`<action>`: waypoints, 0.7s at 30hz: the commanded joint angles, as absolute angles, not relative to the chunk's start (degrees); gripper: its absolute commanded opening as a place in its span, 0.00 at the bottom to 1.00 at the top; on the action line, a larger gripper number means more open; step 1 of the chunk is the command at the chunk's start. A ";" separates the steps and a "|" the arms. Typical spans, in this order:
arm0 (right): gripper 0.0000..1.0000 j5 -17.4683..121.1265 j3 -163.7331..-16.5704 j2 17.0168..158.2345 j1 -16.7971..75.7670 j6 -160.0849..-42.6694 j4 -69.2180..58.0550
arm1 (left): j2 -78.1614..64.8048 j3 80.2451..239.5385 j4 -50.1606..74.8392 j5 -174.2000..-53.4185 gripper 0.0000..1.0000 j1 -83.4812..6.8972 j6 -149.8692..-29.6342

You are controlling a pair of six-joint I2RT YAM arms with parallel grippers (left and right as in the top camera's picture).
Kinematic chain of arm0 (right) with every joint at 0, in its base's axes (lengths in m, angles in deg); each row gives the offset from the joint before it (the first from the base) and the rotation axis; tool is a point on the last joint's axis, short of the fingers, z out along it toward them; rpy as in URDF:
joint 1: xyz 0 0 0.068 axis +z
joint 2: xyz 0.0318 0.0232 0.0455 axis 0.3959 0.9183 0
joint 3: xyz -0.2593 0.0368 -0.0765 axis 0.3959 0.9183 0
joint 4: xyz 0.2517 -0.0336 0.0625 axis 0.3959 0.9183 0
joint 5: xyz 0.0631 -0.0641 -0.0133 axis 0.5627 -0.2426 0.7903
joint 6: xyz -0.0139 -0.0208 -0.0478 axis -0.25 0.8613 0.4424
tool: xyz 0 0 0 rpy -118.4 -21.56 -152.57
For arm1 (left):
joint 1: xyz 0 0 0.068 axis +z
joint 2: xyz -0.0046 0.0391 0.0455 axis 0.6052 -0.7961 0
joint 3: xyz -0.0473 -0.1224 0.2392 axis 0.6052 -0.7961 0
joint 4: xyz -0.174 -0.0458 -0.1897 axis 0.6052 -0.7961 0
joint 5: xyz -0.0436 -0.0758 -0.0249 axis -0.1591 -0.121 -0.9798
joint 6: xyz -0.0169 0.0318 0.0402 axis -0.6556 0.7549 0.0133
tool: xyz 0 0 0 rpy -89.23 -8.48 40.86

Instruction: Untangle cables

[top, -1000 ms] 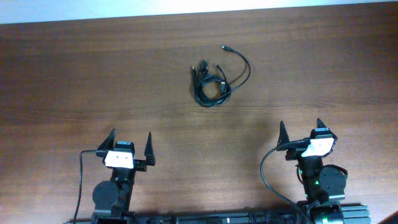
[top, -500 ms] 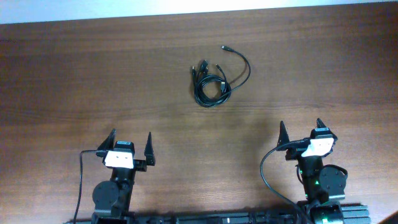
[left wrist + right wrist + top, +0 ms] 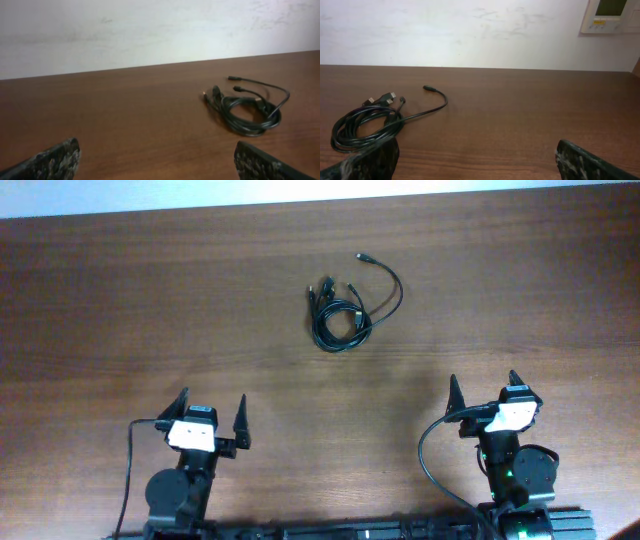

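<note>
The left gripper should close on the coil's outer side (image 3: 315, 330) (image 3: 226, 116) in the bundle of cables, across from the long end that curves out.
The cables (image 3: 345, 308) lie as one tangled bundle of thin black cords with small plug ends on the wooden table, at the far middle. One longer end curves out to the upper right. The bundle shows at the right of the left wrist view (image 3: 247, 107) and at the left of the right wrist view (image 3: 367, 125). My left gripper (image 3: 210, 410) is open and empty near the front edge, well short of the cables. My right gripper (image 3: 483, 392) is open and empty at the front right, also apart from them.
The brown wooden table (image 3: 150, 310) ends at a white wall along its far edge. A small wall-mounted control panel (image 3: 610, 15) shows at the top right of the right wrist view.
</note>
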State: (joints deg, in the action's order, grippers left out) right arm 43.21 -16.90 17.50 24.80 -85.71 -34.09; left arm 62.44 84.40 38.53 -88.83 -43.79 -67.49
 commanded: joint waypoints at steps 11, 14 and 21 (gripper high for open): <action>0.99 43.29 -16.59 17.37 24.43 -85.36 -33.79 | 27.21 113.60 24.59 -90.16 0.99 -43.46 -67.84; 0.99 43.32 -16.59 17.37 24.43 -85.36 -33.79 | 18.73 121.10 17.86 -94.77 0.99 -43.46 -67.84; 0.99 43.32 -16.59 17.37 24.43 -85.36 -33.79 | 8.59 130.54 7.17 -102.99 0.99 -43.46 -67.82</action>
State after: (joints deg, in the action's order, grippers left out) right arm 43.21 -16.90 17.65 24.80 -85.73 -34.09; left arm 9.14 129.12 7.06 -97.00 -43.79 -67.64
